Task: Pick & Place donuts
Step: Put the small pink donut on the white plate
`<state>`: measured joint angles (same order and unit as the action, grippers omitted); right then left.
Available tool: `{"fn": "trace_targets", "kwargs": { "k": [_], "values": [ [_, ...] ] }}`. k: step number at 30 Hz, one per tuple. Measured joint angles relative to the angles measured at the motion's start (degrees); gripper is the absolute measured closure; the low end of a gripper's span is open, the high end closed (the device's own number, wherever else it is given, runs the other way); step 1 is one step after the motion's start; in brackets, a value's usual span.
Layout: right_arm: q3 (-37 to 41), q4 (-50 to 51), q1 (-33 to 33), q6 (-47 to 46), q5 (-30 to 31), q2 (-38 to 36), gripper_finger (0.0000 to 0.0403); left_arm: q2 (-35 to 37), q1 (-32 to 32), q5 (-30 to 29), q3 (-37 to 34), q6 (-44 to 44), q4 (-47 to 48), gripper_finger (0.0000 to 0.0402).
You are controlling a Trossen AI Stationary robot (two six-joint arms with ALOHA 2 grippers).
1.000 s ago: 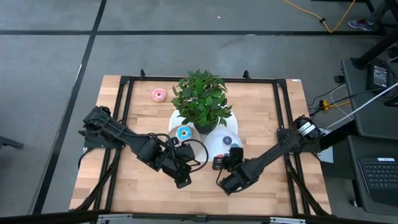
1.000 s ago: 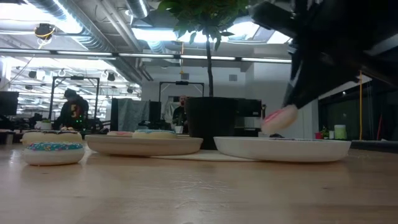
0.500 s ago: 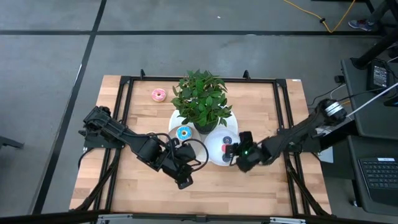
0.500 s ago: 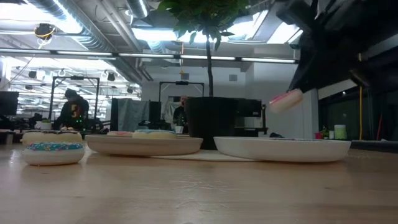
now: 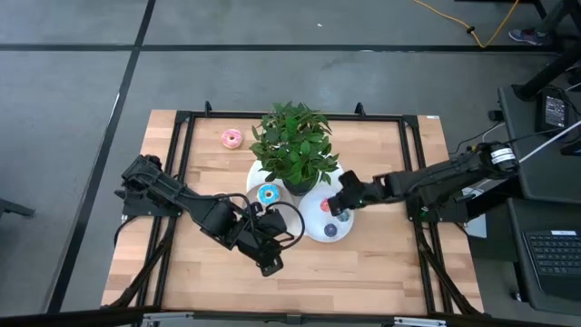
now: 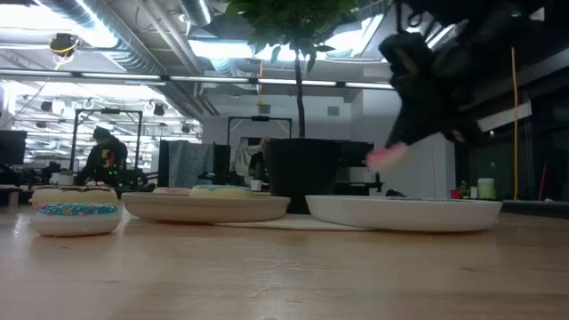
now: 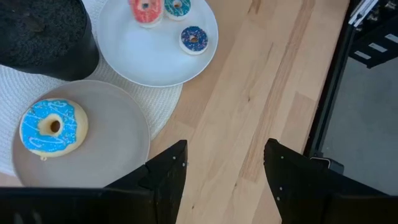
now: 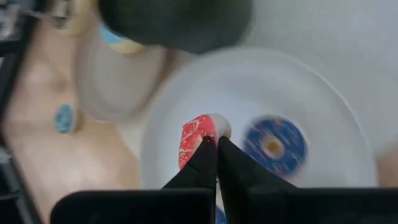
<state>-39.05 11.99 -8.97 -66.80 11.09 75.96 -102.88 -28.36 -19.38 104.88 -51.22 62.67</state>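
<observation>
The robot's right gripper will let go of the pink donut on the white plate's side (image 5: 313, 205) closest to the grey plate, before the pot. The pink donut is still above the white plate.
My right gripper (image 5: 339, 204) hangs over the white plate (image 5: 311, 229), shut on a pink-iced donut (image 8: 194, 140), which the low view shows above the plate (image 6: 386, 156). A dark blue mini donut (image 8: 273, 144) and a teal one (image 7: 177, 6) lie flat on that plate. A light blue donut (image 7: 53, 126) lies on the grey plate (image 7: 124, 143). Another pink donut (image 5: 231, 138) lies on the table near its far left corner. A blue-sprinkled mini donut (image 6: 76, 218) sits on the table. My left gripper (image 7: 227, 180) waits open near the table's near edge. My right gripper pinches the pink donut by its rim (image 8: 202, 134) between the two fingertips. The fingers (image 8: 208, 163) slant down at it from the table's right side. The donut stands on edge in the hold, lifted clear above the white plate (image 6: 404, 212).
A potted plant (image 5: 295, 150) with a dark pot (image 6: 302, 173) stands on a white mat just behind both plates, close to my right gripper. Black rails (image 5: 182, 154) frame the table. Bare wood (image 7: 261, 93) lies toward the near right.
My right gripper has carried the pink donut from near the table's near edge toward the far edge, to above the white plate, turning until its fingers point toward the table's left. It has stayed shut on the donut. The donut rose, then came slightly lower.
</observation>
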Motion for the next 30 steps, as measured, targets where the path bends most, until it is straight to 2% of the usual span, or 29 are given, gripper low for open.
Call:
{"fn": "trace_targets", "kwargs": {
  "k": [7,15,30],
  "values": [
    [0.0,-3.9,5.8,8.1,-6.2,0.3,0.0396,0.0,0.1,0.0,0.0,-0.1,0.0,0.0199],
    [0.0,-9.7,9.5,13.4,-12.1,4.8,0.0397,0.0,0.8,-0.1,0.0,-0.1,0.0,0.0199],
    [0.0,-15.6,9.6,16.0,-13.9,13.7,0.0397,0.0,2.4,1.1,0.0,1.4,0.1,0.0199]
  ]
}}
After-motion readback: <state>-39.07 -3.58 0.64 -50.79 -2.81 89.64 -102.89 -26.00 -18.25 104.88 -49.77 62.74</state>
